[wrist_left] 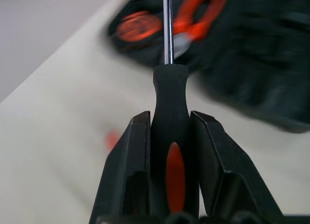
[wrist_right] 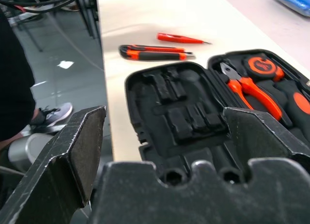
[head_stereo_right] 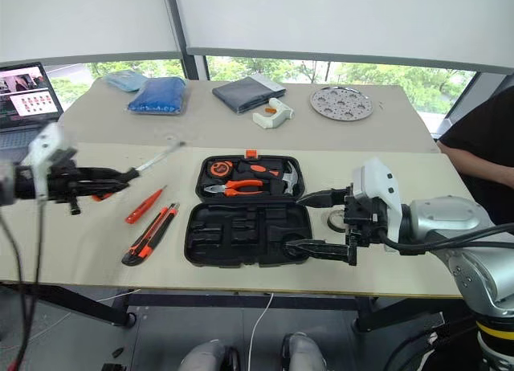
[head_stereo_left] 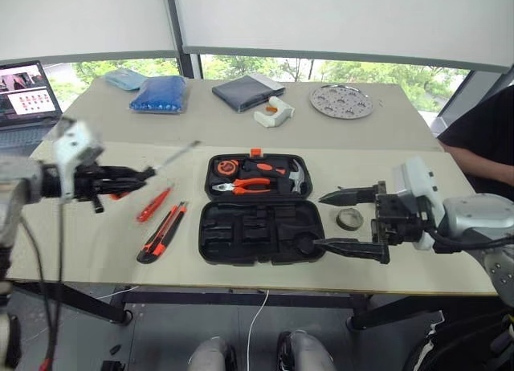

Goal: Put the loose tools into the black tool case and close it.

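The robot's left gripper will release the black-and-orange screwdriver in the case's near half [head_stereo_left: 252, 206] [wrist_left: 244, 32], along the hinge next to the pliers.
The black tool case [head_stereo_left: 249, 230] lies open at the table's middle, its near half showing empty moulded slots. My left gripper [head_stereo_left: 132, 178] hovers left of the case, shut on a black-and-orange screwdriver [wrist_left: 169, 112] whose metal shaft [head_stereo_left: 178, 153] points toward the case. A slim red screwdriver [head_stereo_left: 154, 204] and an orange-black utility knife [head_stereo_left: 163, 231] lie on the table below it. A small grey tape roll [head_stereo_left: 348, 219] sits just right of the case. My right gripper [head_stereo_left: 320, 221] stands open at the case's right edge, nothing between its fingers.
Orange-handled pliers [head_stereo_left: 253, 185], a hammer and a tape measure fill the case's far half. At the back are a laptop [head_stereo_left: 24, 94], a blue bag [head_stereo_left: 161, 94], a dark grey pouch [head_stereo_left: 245, 91], a white part [head_stereo_left: 275, 112] and a round metal disc [head_stereo_left: 341, 101]. A person [head_stereo_left: 490, 134] stands at right.
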